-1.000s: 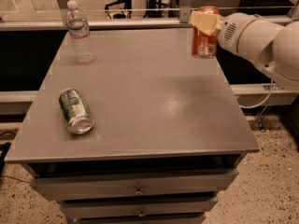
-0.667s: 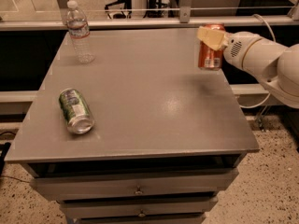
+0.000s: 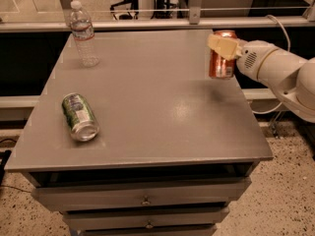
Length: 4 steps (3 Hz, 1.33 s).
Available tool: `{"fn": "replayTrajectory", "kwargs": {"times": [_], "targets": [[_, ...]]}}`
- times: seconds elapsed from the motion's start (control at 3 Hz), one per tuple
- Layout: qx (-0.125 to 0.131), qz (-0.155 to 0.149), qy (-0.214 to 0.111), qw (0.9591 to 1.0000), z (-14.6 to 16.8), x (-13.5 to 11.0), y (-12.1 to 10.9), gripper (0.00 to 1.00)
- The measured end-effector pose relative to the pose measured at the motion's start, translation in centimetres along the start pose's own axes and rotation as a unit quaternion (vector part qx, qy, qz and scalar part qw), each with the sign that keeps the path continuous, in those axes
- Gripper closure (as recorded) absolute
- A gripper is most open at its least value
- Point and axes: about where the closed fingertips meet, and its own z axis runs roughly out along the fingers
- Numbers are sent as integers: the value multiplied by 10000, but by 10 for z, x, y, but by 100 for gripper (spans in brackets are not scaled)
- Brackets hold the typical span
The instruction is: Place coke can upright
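Next, my gripper releases the coke can on the grey table (image 3: 227,99) by the side edge of the table nearest my arm.
The coke can (image 3: 221,63) is orange-red with silver ends and is held upright above the right side of the grey table (image 3: 147,107). My gripper (image 3: 222,47) comes in from the right on a white arm and is shut on the can's upper part, with a cream finger (image 3: 220,45) across its front. The can's base is still above the tabletop.
A green-and-silver can (image 3: 79,117) lies on its side at the table's left front. A clear plastic water bottle (image 3: 83,33) stands at the back left. Drawers (image 3: 145,200) sit under the tabletop. A rail (image 3: 162,23) runs behind the table.
The gripper has carried the coke can a little to the right and downward, closer to the tabletop near the right edge. The other can and the bottle have not moved.
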Motion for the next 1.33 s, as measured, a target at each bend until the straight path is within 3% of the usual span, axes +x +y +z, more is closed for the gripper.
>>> {"fn": "replayTrajectory", "kwargs": {"times": [0.33,0.67,1.0,1.33], "targets": [[-537,-175,-53,9984,-11,19,1,100],[-1078,-402,1,9934,-19,34,3,100],[-1620,-639,79,9847,-27,46,3,100],[-1843,-780,149,9797,-34,52,0,100]]}}
